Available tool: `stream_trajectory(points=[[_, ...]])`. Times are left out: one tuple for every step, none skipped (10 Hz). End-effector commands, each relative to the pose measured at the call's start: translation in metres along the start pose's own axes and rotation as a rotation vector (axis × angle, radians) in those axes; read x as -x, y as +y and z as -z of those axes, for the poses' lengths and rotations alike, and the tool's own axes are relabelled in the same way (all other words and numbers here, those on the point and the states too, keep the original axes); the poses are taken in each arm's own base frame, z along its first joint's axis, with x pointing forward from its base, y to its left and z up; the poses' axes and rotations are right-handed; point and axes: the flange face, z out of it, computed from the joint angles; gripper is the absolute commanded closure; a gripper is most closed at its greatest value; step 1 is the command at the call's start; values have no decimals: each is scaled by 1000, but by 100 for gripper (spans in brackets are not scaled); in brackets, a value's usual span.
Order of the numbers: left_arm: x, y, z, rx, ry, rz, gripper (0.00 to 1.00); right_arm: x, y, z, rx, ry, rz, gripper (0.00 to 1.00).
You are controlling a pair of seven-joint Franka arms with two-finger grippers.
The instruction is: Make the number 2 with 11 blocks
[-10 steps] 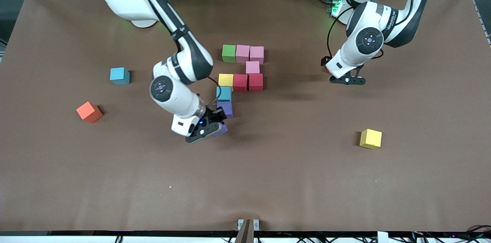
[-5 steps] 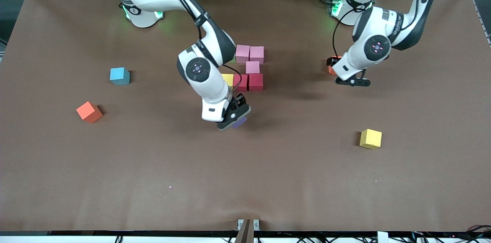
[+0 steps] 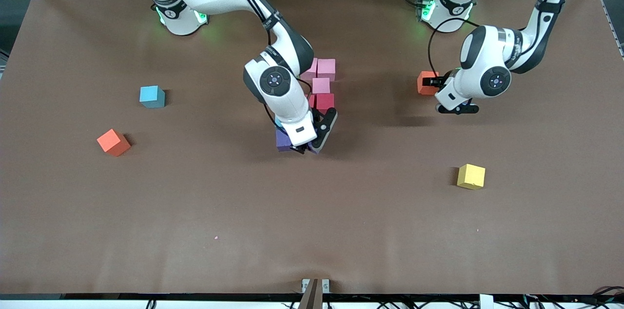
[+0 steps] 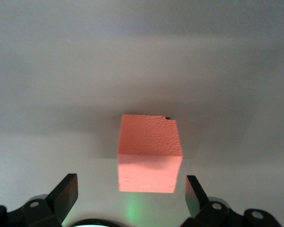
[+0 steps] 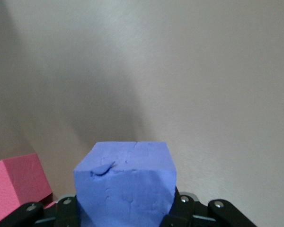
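Next, my right gripper lets go of the purple block close beside the second purple block (image 3: 304,140), on the side that faces the yellow block.
My right gripper (image 3: 308,147) is shut on a purple block (image 5: 125,184), low beside a second purple block (image 3: 282,139) at the unfinished number 2's near end. Of that digit, two pink blocks (image 3: 325,67), a third pink one (image 3: 320,85), two red ones, the purple one and a bit of a light blue one show; the right arm hides the rest. A red block (image 5: 16,189) shows at the edge of the right wrist view. My left gripper (image 3: 434,82) hangs open over an orange block (image 3: 422,86), which lies just ahead of the spread fingers (image 4: 66,189), untouched.
Loose blocks lie apart on the brown table (image 3: 312,231): a light blue one (image 3: 152,96) and an orange one (image 3: 113,142) toward the right arm's end, a yellow one (image 3: 471,176) toward the left arm's end, nearer the front camera.
The right arm has swung the held purple block toward the left arm's end, to beside the digit's purple block. The left hand has shifted, uncovering the orange block.
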Motion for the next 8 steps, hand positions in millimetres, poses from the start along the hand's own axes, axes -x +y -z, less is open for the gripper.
stream_trajectory(points=[[-3, 6, -5, 34, -25, 17, 0, 1, 1, -7, -28, -58, 153, 72], [-7, 7, -15, 47, -46, 21, 0, 5, 8, -6, -36, -62, 242, 73], [-7, 9, -17, 47, -50, 19, 0, 7, 7, -8, -46, -71, 308, 75], [-8, 10, -24, 48, -65, 18, 0, 6, 3, -9, -57, -80, 357, 76], [-9, 11, -29, 48, -79, 15, 0, 8, 2, -14, -63, -85, 400, 76], [-11, 12, -29, 50, -78, 15, 0, 10, 3, -20, -66, -89, 442, 76], [-12, 12, -34, 52, -88, 14, 0, 14, 4, -31, -78, -99, 471, 76], [-13, 11, -35, 54, -90, 15, 0, 15, 0, -36, -84, -104, 474, 75]])
